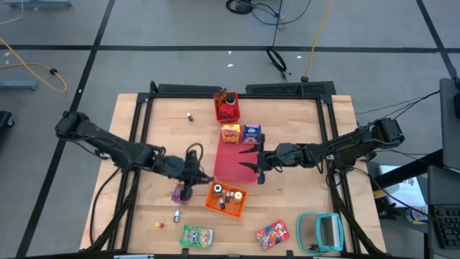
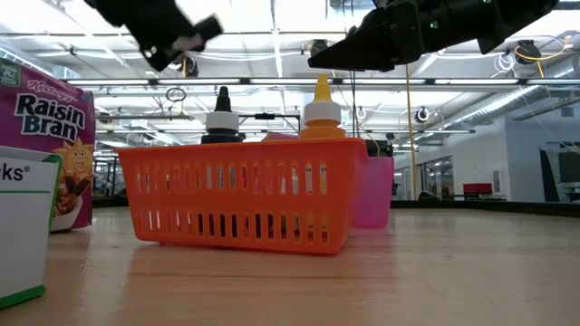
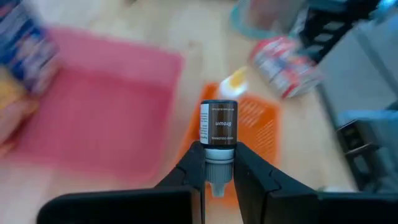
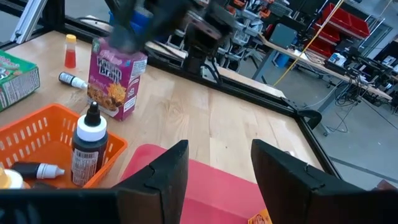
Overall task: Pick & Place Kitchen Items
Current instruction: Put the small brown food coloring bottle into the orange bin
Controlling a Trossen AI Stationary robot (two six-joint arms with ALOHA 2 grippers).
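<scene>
My left gripper should release the tiny brown-labelled bottle in the orange bin's near corner (image 1: 215, 205), towards the pink-purple carton. The bottle now hangs higher up and closer to the pink bin.
My left gripper (image 3: 219, 155) is shut on a tiny brown-labelled bottle (image 3: 219, 123) and hangs beside the far-left of the orange bin (image 1: 225, 198), above the pink-purple carton (image 1: 180, 193). My right gripper (image 4: 214, 165) stands open over the red-pink bin (image 1: 237, 162), with nothing between its fingers. Inside the orange bin a dark bottle (image 4: 87, 149) stands upright and another bottle (image 4: 37, 169) lies on its side. Yellow (image 1: 231, 133) and blue (image 1: 251, 133) cartons stand at the red-pink bin's far edge. My left gripper pinches the tiny bottle's pale cap end (image 3: 217, 169) between its two fingers. The bottle sticks out forward past the fingertips, in line with them, its labelled body free. It is lifted clear of the table, slanting down toward the orange bin.
A red bin (image 1: 227, 108) stands at the far middle. A green packet (image 1: 196, 236), a red packet (image 1: 273, 234) and the teal-framed object (image 1: 320, 232) lie along the near edge. Two tiny bottles (image 1: 176, 216) lie near the pink-purple carton.
</scene>
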